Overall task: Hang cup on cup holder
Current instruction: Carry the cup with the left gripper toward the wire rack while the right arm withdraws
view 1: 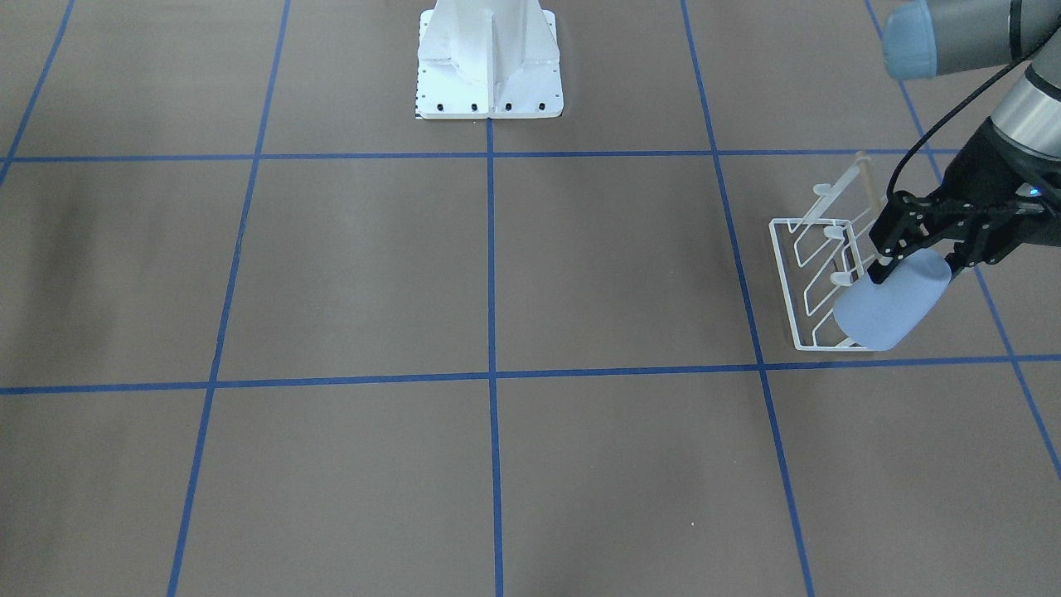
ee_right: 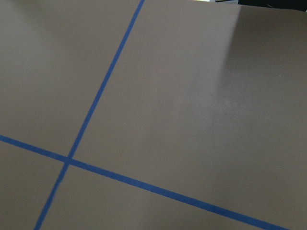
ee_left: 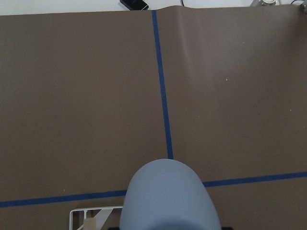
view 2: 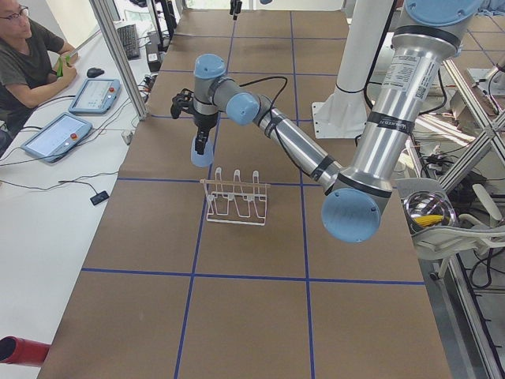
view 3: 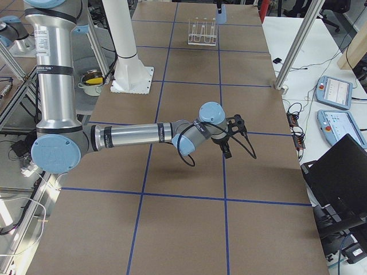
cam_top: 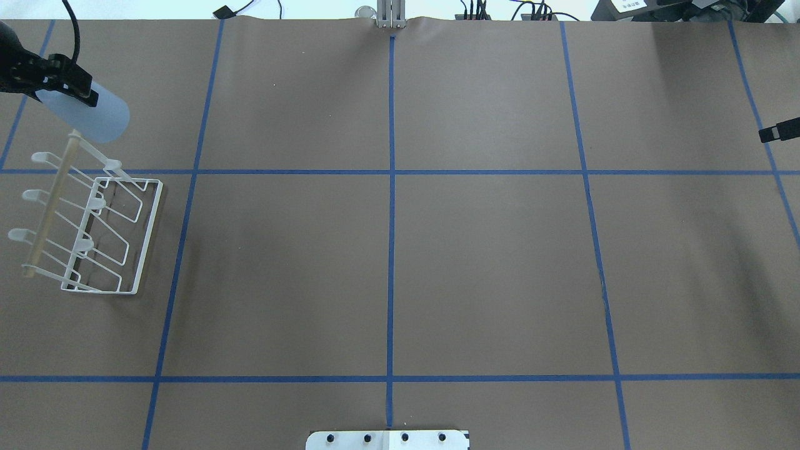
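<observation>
Next, I let go of the light-blue cup with my left gripper on the cup holder's farthest peg [view 1: 817, 303], on the side of the cup holder toward the pedestal.
My left gripper [view 1: 916, 264] is shut on the light-blue cup [view 1: 891, 305] and holds it tilted in the air over the end of the white wire cup holder [view 1: 816, 278] that lies farthest from the robot. In the overhead view the cup [cam_top: 87, 115] hangs just beyond the end of the rack's wooden rod [cam_top: 53, 200]. The left wrist view shows the cup [ee_left: 168, 196] with a corner of the rack [ee_left: 91, 215] below it. The prongs hold nothing. My right gripper [cam_top: 778, 132] shows over the table in the right view; it is open.
The white bolted pedestal [view 1: 489, 66] stands at the robot's side of the table. The brown table [cam_top: 400, 250] has a blue tape grid. An operator [view 2: 31, 55] sits beyond the edge opposite the pedestal with tablets [view 2: 59, 134].
</observation>
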{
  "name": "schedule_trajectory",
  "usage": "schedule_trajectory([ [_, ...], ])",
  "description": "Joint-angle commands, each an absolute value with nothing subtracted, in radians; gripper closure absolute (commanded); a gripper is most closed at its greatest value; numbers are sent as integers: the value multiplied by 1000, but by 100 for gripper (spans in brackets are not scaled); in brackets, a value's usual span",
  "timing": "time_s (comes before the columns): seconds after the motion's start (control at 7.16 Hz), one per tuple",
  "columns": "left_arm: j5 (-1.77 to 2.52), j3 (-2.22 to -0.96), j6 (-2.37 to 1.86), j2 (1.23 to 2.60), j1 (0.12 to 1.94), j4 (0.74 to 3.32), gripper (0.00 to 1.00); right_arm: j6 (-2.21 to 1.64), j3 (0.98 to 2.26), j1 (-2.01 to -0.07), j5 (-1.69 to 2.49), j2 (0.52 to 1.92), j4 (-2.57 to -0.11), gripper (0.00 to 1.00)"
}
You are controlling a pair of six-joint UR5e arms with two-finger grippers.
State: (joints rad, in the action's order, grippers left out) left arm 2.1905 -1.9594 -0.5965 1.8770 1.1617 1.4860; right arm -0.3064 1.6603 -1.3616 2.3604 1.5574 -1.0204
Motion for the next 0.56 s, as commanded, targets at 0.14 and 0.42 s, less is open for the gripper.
schedule_trajectory([
  [0.14, 2191, -1944, -561, 1873, 1117, 1428, 100, -105, 1719, -1380, 2376, 1551, -1314, 0],
  [0.42, 2189, -1934, -561, 1870, 1108, 1428, 100, -95, 1736, -1384, 2375, 1549, -1336, 0],
])
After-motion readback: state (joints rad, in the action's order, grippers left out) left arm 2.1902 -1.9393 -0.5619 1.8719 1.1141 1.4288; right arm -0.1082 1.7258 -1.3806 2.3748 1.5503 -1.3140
